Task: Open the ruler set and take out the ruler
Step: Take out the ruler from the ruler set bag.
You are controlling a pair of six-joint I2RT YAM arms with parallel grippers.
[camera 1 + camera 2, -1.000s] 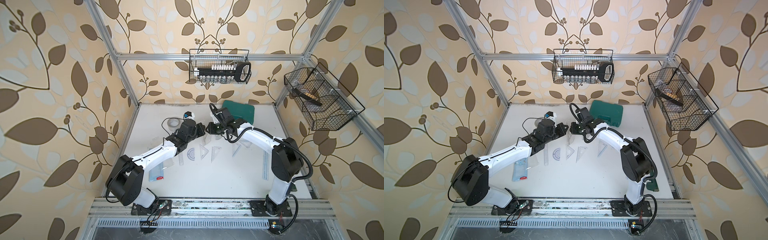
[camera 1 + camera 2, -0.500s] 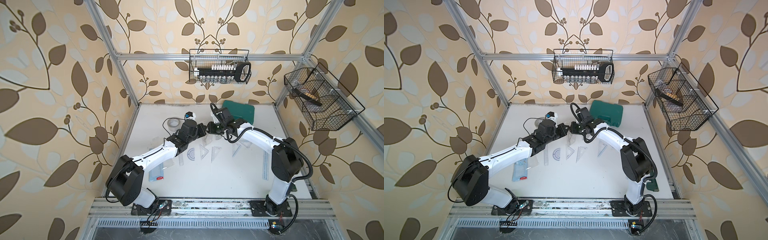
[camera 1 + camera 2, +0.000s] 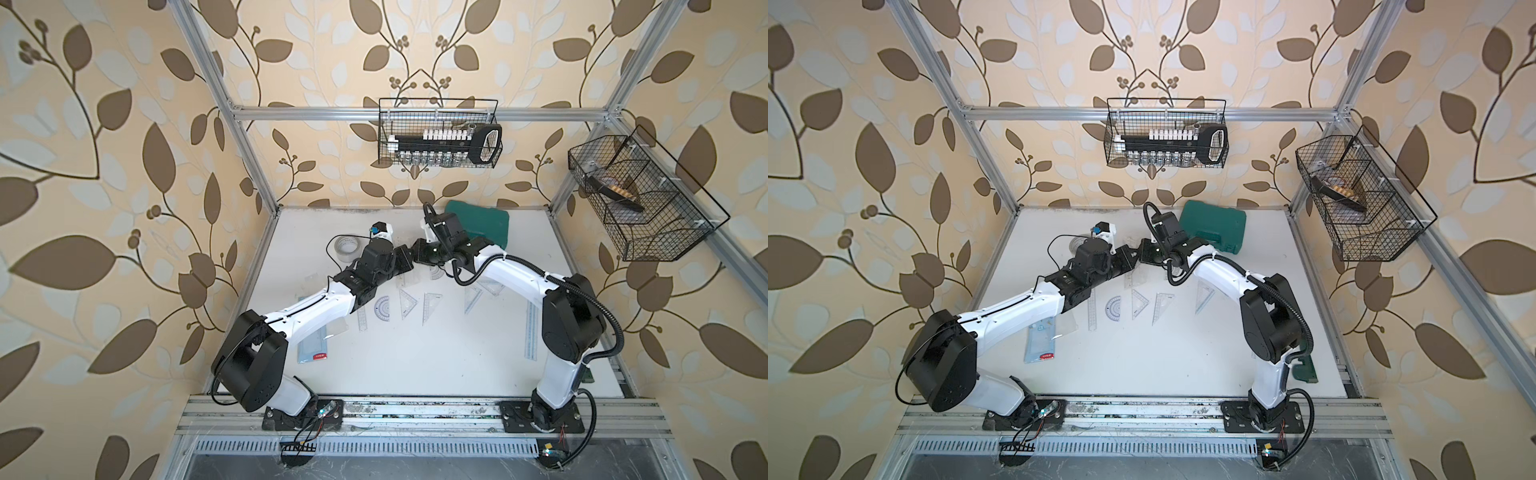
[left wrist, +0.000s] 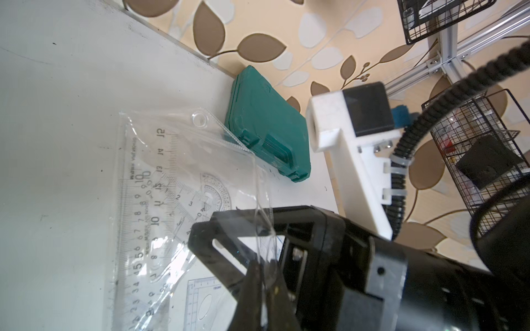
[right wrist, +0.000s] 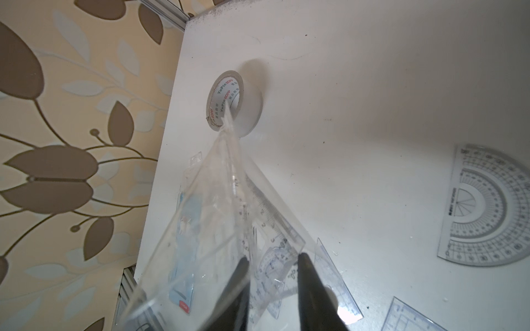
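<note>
The pouch's film edge is pinched by my left gripper and my right gripper's fingers are still open at the pouch, so my right gripper should close on a set square (image 5: 268,262) in the pouch before my left gripper backs away.
The ruler set (image 4: 186,160) is a clear plastic pouch with a straight ruler, a protractor and a set square showing through it. It hangs tilted above the white table (image 3: 415,365) between my two grippers. My left gripper (image 4: 265,263) is shut on the pouch's thin film edge. My right gripper (image 5: 272,260) faces it tip to tip, and its fingers (image 5: 308,275) stand apart, one on each side of the lower end of the ruler set (image 5: 218,200). I cannot tell whether they press on it. In both top views the grippers meet at the back middle, left gripper (image 3: 408,258) against right gripper (image 3: 1144,255).
Loose on the table lie two protractors (image 3: 383,308), four set squares (image 3: 431,307), a short ruler (image 3: 363,318) and a long ruler (image 3: 531,328). A flat pouch with a red label (image 3: 313,349) lies under the left arm. A tape roll (image 3: 347,248) and a green case (image 3: 482,220) sit at the back.
Both grippers have stayed tip to tip at the back middle and shifted only slightly. The left gripper's hold on the pouch is unchanged.
</note>
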